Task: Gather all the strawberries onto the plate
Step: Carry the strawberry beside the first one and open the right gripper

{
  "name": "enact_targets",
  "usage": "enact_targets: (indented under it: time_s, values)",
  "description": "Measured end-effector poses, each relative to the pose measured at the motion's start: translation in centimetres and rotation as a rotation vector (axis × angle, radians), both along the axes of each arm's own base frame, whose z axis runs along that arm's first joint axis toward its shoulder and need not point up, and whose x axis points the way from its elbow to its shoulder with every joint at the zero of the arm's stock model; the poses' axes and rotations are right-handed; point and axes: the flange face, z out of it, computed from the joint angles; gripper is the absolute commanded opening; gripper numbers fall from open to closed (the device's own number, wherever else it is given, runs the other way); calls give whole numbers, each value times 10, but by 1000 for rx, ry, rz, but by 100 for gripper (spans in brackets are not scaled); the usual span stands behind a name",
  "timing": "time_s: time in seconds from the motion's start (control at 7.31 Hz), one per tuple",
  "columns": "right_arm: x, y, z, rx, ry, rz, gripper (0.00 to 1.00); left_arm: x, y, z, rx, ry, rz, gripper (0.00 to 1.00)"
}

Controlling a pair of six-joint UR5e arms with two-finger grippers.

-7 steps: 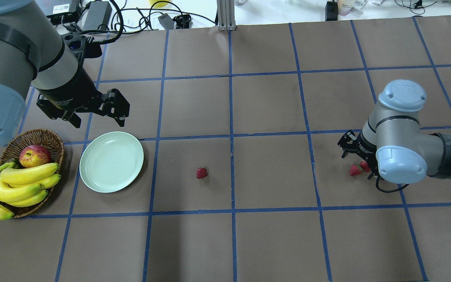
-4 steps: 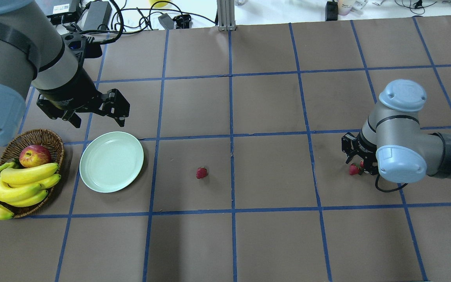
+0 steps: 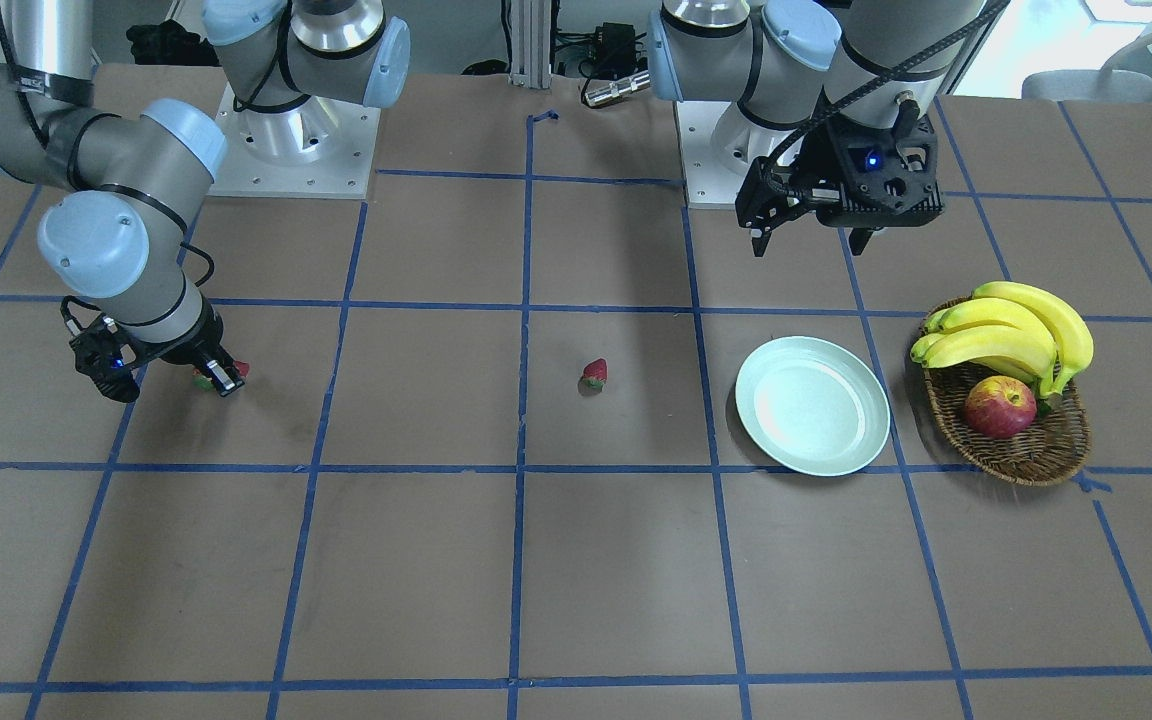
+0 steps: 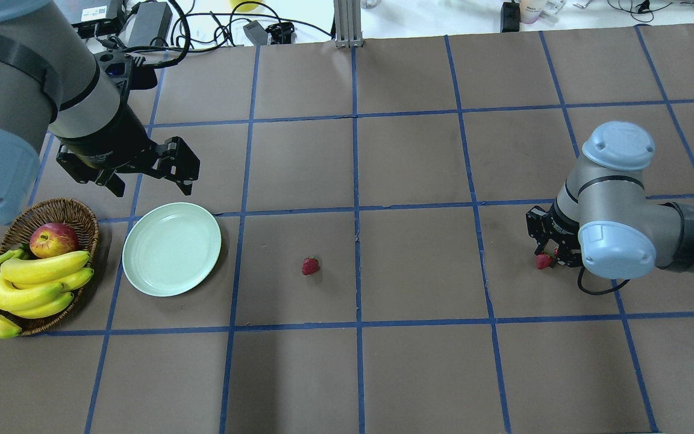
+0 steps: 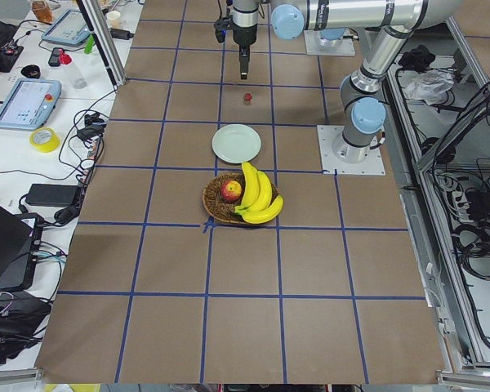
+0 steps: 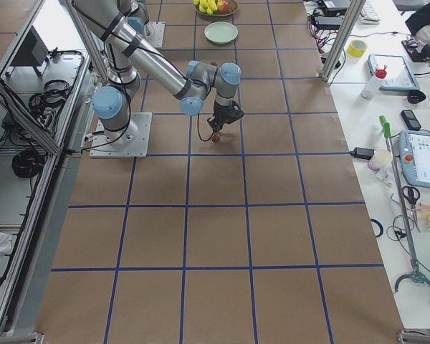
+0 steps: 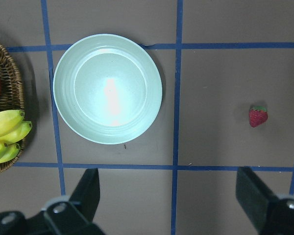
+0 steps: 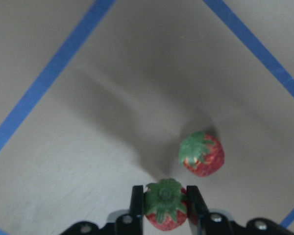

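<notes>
The strawberry in my right gripper should be let go on the table (image 3: 616,415) beside the lone strawberry in the middle of the table, short of the plate.
My right gripper (image 8: 162,193) is shut on a strawberry (image 8: 162,209), low at the table on the right (image 4: 549,256). A second strawberry (image 8: 202,154) lies loose on the table just beside it. A red strawberry (image 4: 543,261) shows at the gripper's tip in the overhead view. The third strawberry (image 4: 310,266) lies alone mid-table and shows in the left wrist view (image 7: 257,116). The pale mint-green plate (image 4: 171,249) has nothing on it. My left gripper (image 4: 153,181) is open and empty, held above the plate's far side.
A brown wicker basket (image 4: 79,211) with bananas (image 4: 34,283) and a red-yellow apple (image 4: 53,239) stands left of the plate. Cables and power bricks (image 4: 148,24) lie beyond the table's far edge. Blue tape lines grid the brown tabletop.
My right gripper has shut on one of the three strawberries. The left arm, plate and middle strawberry have not moved.
</notes>
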Motion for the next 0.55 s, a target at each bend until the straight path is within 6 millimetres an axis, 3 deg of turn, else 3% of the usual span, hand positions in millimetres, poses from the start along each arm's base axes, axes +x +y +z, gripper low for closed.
enact_targets:
  time_s: [0.14,0.27,0.55]
  values:
    - [32,-18,33,15,-16,106,3,0,0,-1,1,0,0,100]
    - [82,-29,63,13,-35,218,3,0,0,-1,2,0,0,100]
    - [190,-20,85,-15,-106,438,2,0,0,-2,3,-1,0,100]
